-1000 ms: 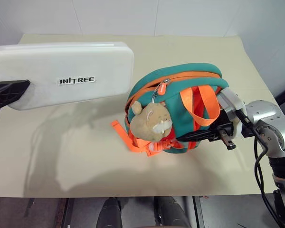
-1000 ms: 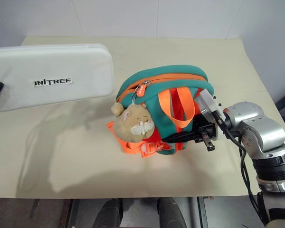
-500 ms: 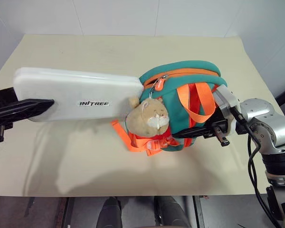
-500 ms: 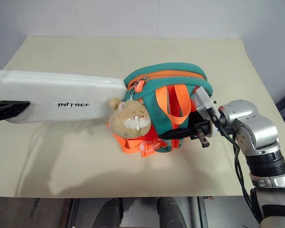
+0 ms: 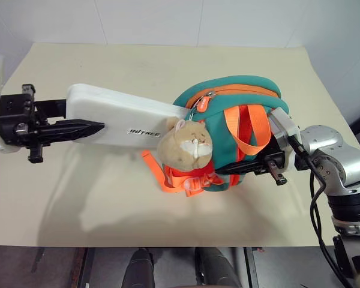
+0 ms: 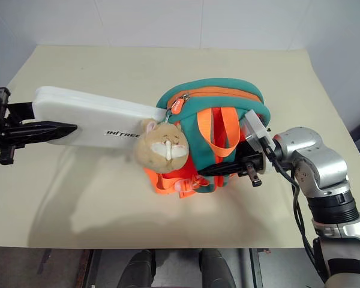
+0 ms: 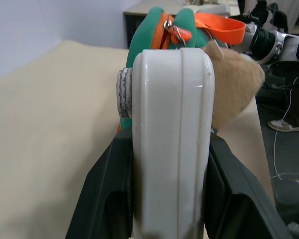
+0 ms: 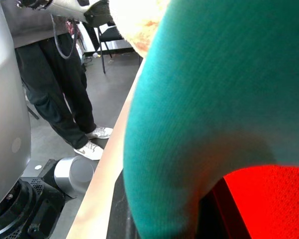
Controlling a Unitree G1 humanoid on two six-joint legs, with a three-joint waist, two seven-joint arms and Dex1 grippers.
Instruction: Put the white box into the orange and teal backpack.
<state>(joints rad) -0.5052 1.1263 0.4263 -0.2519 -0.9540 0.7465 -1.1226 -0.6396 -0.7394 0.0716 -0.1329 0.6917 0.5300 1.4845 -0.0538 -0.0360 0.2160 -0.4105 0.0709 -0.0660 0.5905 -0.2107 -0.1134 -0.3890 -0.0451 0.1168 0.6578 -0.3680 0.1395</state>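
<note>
My left gripper is going to release the white box inside the backpack's pocket (image 7: 164,32) under the orange zipper, behind the plush toy.
The white box (image 5: 126,114), long and flat with dark lettering, hangs above the table, and my left gripper (image 5: 90,125) is shut on its left end. The left wrist view has the black fingers (image 7: 107,194) clamped on both faces of the white box (image 7: 172,124). Its far end meets the orange and teal backpack (image 5: 231,99) at the orange zipper, behind the tan plush toy (image 5: 183,144). I cannot tell whether that end is inside. My right gripper (image 5: 255,168) is shut on the backpack's right side, with teal fabric (image 8: 214,99) close before its camera.
The beige table (image 5: 108,204) has its front edge near me and white walls behind it. A person (image 8: 65,89) in dark trousers stands on the floor beside the table.
My left gripper has carried the white box to the right and turned it, so its far end now reaches the backpack's zipper. The right gripper and the backpack have barely moved.
</note>
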